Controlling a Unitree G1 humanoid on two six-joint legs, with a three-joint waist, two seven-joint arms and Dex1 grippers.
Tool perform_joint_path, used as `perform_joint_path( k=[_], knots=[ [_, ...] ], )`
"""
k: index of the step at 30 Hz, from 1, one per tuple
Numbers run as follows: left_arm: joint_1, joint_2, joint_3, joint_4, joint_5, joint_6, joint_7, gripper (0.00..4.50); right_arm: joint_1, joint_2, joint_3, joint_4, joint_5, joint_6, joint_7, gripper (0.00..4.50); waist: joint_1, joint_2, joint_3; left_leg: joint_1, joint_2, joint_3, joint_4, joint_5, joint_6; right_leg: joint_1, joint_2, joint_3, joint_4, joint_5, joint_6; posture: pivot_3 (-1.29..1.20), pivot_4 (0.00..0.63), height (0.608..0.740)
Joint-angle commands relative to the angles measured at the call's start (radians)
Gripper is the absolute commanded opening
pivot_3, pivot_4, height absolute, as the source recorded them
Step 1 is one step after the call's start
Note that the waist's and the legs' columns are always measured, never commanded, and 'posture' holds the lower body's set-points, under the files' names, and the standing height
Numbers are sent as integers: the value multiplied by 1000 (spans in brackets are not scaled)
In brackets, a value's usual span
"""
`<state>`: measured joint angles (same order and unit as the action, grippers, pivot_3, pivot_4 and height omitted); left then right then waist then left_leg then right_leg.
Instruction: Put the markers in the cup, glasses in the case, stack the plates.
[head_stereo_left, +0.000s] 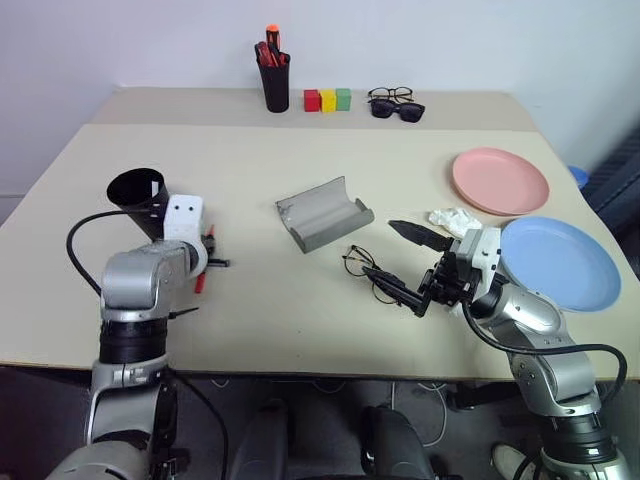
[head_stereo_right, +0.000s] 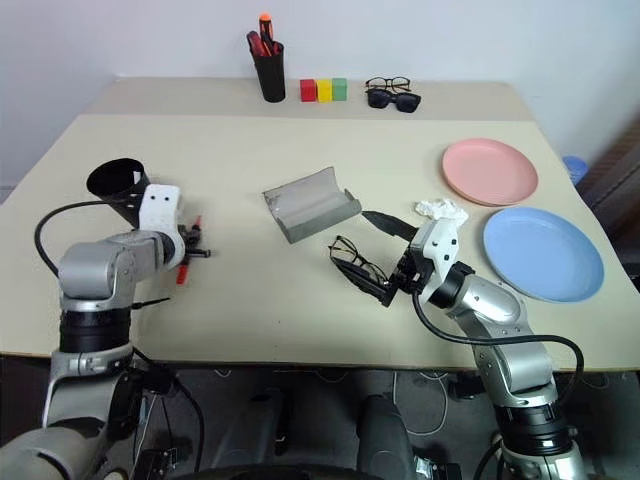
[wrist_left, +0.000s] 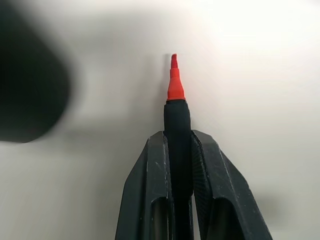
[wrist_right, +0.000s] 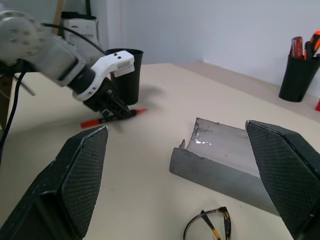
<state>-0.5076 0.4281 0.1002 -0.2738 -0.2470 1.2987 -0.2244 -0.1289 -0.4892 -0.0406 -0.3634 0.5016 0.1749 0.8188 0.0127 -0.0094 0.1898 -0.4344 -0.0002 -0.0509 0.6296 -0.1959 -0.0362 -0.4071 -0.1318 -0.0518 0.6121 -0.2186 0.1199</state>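
My left gripper will let go of the black marker inside the wide black cup (head_stereo_left: 145, 184), with its red tip pointing up. The marker is now low beside the cup.
My left gripper (head_stereo_left: 212, 262) is shut on the black marker with a red cap (wrist_left: 176, 115), low over the table beside the wide black cup (head_stereo_left: 138, 195). The right wrist view shows that marker (wrist_right: 107, 120) in front of the cup (wrist_right: 125, 70). My right gripper (head_stereo_left: 380, 247) is open, its fingers in the air above the wire-rimmed glasses (head_stereo_left: 362, 265) that lie on the table. The grey case (head_stereo_left: 322, 212) lies open just beyond the glasses. At the right sit the pink plate (head_stereo_left: 498, 180) and, nearer, the blue plate (head_stereo_left: 565, 262), side by side.
A tall black pen holder (head_stereo_left: 275, 85) with red and orange markers stands at the back. Beside it are coloured blocks (head_stereo_left: 327, 100) and two more pairs of glasses (head_stereo_left: 395, 105). A crumpled white tissue (head_stereo_left: 452, 218) lies between my right arm and the plates.
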Motion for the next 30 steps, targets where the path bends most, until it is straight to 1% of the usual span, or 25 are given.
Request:
perform_joint_path(
  k=[1,2,3,4,5,9,10,14,16,20,30],
  knots=[
    [29,45,-90,-242,3,-265,-92,34,-13,-1,-14,-24,-1,-20,-4,4500,1,0,0,-1,0,0,0,0,0,-1,0,0,0,0,0,0,150,740],
    [29,47,-119,-260,53,-404,-79,34,-17,1,-12,-21,-2,-21,-6,4500,2,0,0,-1,0,0,0,0,0,-1,0,0,0,0,-1,0,150,740],
    [29,46,-136,-263,89,-500,-66,34,-20,3,-11,-19,-4,-21,-7,4500,2,0,0,-2,0,0,0,0,0,-1,0,0,-1,-1,-3,0,150,740],
    [0,6,-125,-226,130,-630,-7,34,-26,5,-8,-16,-5,-20,-8,4500,2,0,0,-2,0,0,1,0,0,-1,0,0,-1,-1,-4,0,150,740],
    [-27,-22,-113,-190,164,-704,51,34,-30,7,-6,-15,-6,-20,-9,4500,2,1,0,-2,0,0,1,0,0,-1,0,0,-1,-1,-4,0,150,740],
    [-137,-98,-17,48,289,-934,303,34,-43,12,3,-7,-6,-21,-8,4500,-2,1,0,-2,0,0,1,0,0,0,0,0,-1,-2,-3,0,150,740],
    [-153,-103,10,109,310,-1029,355,34,-45,13,5,-5,-7,-22,-7,4500,-4,1,0,-1,0,1,1,0,0,0,0,0,-1,-1,-3,0,150,740],
    [-187,-76,53,283,385,-1186,467,34,-53,20,17,4,-11,-26,-7,4500,0,0,0,0,0,0,-1,0,1,-1,1,0,1,0,2,0,150,740],
    [-188,-61,72,349,421,-1239,525,34,-57,26,24,8,-13,-28,-7,4500,1,-1,0,0,0,0,0,1,1,-1,1,0,1,0,3,0,150,740],
    [-176,-53,93,420,441,-1311,570,34,-61,34,30,11,-16,-30,-6,4500,3,-1,1,-1,-1,0,1,0,0,1,0,0,1,0,3,0,150,740],
    [-117,-53,103,470,468,-1349,611,34,-59,37,26,8,-16,-25,0,4500,0,-1,0,0,-1,0,1,0,0,0,0,0,1,1,3,0,150,740]
  ],
)
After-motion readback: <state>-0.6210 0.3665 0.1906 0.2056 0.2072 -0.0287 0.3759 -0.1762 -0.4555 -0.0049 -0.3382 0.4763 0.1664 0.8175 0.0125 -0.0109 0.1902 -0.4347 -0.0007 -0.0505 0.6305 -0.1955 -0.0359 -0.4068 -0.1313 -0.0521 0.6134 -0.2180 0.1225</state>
